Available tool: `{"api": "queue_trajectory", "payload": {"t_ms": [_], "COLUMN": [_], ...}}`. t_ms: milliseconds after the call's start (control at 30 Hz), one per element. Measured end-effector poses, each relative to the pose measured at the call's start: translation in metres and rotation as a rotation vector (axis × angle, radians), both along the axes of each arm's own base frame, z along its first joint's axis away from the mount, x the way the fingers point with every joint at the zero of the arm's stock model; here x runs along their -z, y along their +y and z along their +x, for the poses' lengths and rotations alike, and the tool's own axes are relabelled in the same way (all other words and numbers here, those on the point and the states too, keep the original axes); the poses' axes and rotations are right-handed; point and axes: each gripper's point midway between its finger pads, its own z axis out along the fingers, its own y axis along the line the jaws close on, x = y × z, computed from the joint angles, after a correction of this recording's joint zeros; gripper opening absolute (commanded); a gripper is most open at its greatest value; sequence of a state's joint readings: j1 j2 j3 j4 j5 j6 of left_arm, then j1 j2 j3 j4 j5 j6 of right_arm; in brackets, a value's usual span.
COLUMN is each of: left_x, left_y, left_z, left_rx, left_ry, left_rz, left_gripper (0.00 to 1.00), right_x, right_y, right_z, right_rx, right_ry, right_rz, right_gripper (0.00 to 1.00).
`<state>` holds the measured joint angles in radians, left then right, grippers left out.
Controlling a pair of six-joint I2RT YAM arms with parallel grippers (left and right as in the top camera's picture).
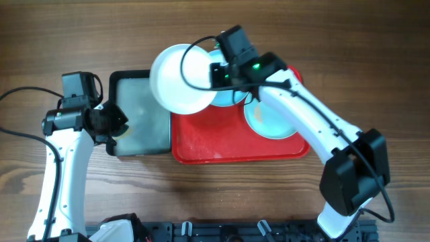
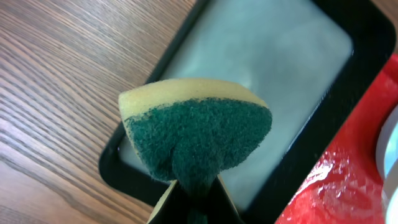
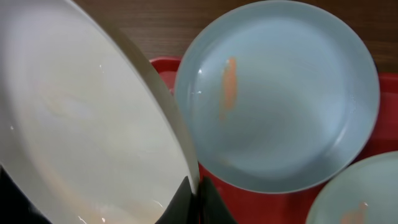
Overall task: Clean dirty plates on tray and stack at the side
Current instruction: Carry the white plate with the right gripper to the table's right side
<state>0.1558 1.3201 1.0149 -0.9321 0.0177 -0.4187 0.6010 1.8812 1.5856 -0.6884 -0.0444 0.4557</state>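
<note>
My right gripper will let go of the white plate on bare table (image 1: 335, 87) next to the red tray, opposite the black-rimmed tray.
My right gripper (image 1: 216, 72) (image 3: 196, 198) is shut on the rim of the white plate (image 1: 180, 78) (image 3: 87, 130) and holds it tilted above the red tray's (image 1: 222, 144) far left corner. Two turquoise plates lie on the tray: one (image 1: 227, 95) (image 3: 280, 93) partly under my arm with an orange smear, the other (image 1: 270, 122) (image 3: 360, 199) at the right. My left gripper (image 1: 113, 123) (image 2: 194, 190) is shut on a yellow and green sponge (image 2: 196, 134) at the left edge of the black-rimmed tray (image 1: 138, 114) (image 2: 261, 68).
The black-rimmed tray with a grey-green inside sits against the red tray's left side. Bare wooden table lies all around. A dark rack (image 1: 222, 232) runs along the near edge.
</note>
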Motion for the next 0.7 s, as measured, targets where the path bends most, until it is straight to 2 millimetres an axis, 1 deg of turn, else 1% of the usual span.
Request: {"api": "queue_trajectory", "payload": {"t_ms": [100, 167, 200, 233, 267, 333, 400, 433, 533, 567, 700], "left_x": [0.001, 0.003, 0.005, 0.005, 0.005, 0.005, 0.005, 0.004, 0.004, 0.004, 0.004], "left_y": [-0.013, -0.015, -0.015, -0.015, -0.015, -0.015, -0.015, -0.015, -0.015, -0.015, -0.015], "left_z": [-0.001, -0.005, -0.007, -0.007, -0.007, -0.007, -0.005, -0.004, -0.003, -0.003, -0.003], "left_rx": [0.046, 0.055, 0.055, 0.055, 0.055, 0.055, 0.055, 0.055, 0.055, 0.055, 0.055], "left_ry": [0.009, 0.028, 0.037, 0.038, 0.038, 0.037, 0.028, 0.023, 0.02, 0.02, 0.019], "left_rz": [-0.006, -0.008, -0.008, -0.008, -0.008, -0.008, -0.007, -0.006, -0.005, -0.005, -0.005], "left_gripper": [0.04, 0.04, 0.04, 0.04, 0.04, 0.04, 0.04, 0.04, 0.04, 0.04, 0.04], "right_x": [-0.019, -0.026, -0.022, -0.017, -0.007, 0.002, -0.01, -0.02, -0.034, -0.041, -0.083], "right_y": [0.039, 0.059, 0.073, 0.077, 0.088, 0.097, 0.106, 0.11, 0.114, 0.117, 0.134], "right_z": [0.001, 0.004, 0.004, 0.004, 0.006, 0.008, 0.015, 0.02, 0.028, 0.031, 0.038], "right_rx": [-0.028, -0.031, -0.039, -0.038, -0.042, -0.068, -0.098, -0.125, -0.206, -0.249, -0.312], "right_ry": [-0.155, -0.237, -0.265, -0.275, -0.302, -0.348, -0.442, -0.503, -0.614, -0.669, -0.9], "right_rz": [0.002, 0.011, 0.009, -0.002, -0.018, -0.059, -0.074, -0.083, -0.154, -0.182, -0.251], "right_gripper": [0.04, 0.04, 0.04, 0.04, 0.04, 0.04, 0.04, 0.04, 0.04, 0.04, 0.04]}}
